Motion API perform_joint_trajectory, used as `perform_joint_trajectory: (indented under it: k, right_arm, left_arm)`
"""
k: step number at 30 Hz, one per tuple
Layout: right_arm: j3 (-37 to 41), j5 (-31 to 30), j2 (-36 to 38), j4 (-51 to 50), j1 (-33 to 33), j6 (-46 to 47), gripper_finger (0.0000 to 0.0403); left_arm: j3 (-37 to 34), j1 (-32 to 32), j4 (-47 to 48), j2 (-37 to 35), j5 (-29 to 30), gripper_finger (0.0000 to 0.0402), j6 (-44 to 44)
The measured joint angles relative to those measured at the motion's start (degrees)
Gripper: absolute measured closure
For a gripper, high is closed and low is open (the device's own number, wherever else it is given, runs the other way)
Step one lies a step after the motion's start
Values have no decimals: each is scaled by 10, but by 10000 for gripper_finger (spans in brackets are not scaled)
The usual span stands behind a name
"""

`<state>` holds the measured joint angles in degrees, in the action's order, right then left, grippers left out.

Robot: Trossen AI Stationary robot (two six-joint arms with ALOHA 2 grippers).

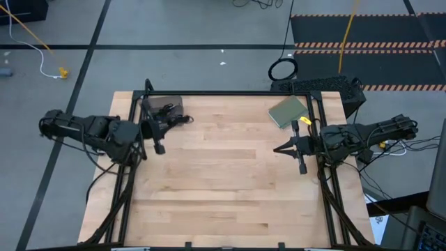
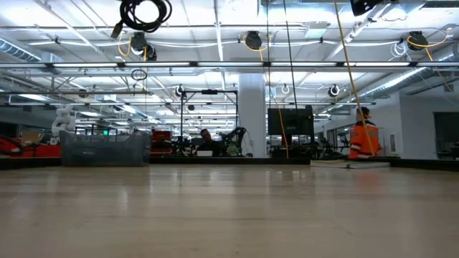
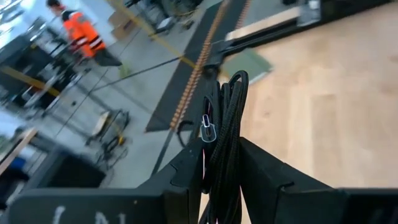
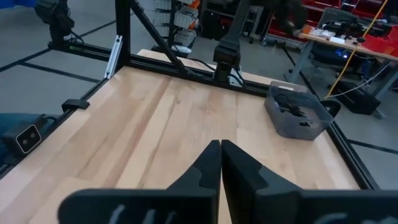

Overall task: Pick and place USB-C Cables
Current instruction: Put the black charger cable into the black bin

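Next, I release the black coiled USB-C cable, now raised above the wood, from my left gripper on the dark cables inside the grey bin (image 1: 165, 111).
My left gripper (image 1: 169, 123) is at the table's far left, raised above the wood near a grey bin (image 1: 167, 107), and is shut on a black coiled USB-C cable (image 3: 234, 99). The coil also shows in the high view (image 1: 182, 118) and high up in the low view (image 2: 144, 13). The bin (image 4: 297, 113) holds more dark cables (image 4: 291, 103); I cannot make out their colours. My right gripper (image 4: 220, 155) is shut and empty above the table's right side (image 1: 279, 148). My left gripper pinches several strands of the black coil (image 3: 219, 155) between its two fingers. The coil's loop (image 3: 239, 84) sticks out past the fingertips, and a silver plug end (image 3: 207, 129) lies beside them. The fingers point toward the table's right side. The cable is lifted clear of the table.
A flat green pad (image 1: 288, 111) lies at the far right corner. A black frame rail (image 1: 230, 93) runs along the table's far edge and down both sides. Bare wood (image 1: 223, 174) lies between the arms. A person in an orange vest (image 2: 363, 137) stands far behind the table.
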<state>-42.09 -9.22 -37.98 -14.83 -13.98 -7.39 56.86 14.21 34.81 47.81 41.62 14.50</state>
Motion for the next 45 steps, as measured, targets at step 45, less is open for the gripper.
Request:
perform_joint_trajectory:
  k: [45]
  right_arm:
    - [0, 0, 0, 30, 0, -57, 399]
  left_arm:
    - [-333, -469, -224, -6, -149, 309, 230]
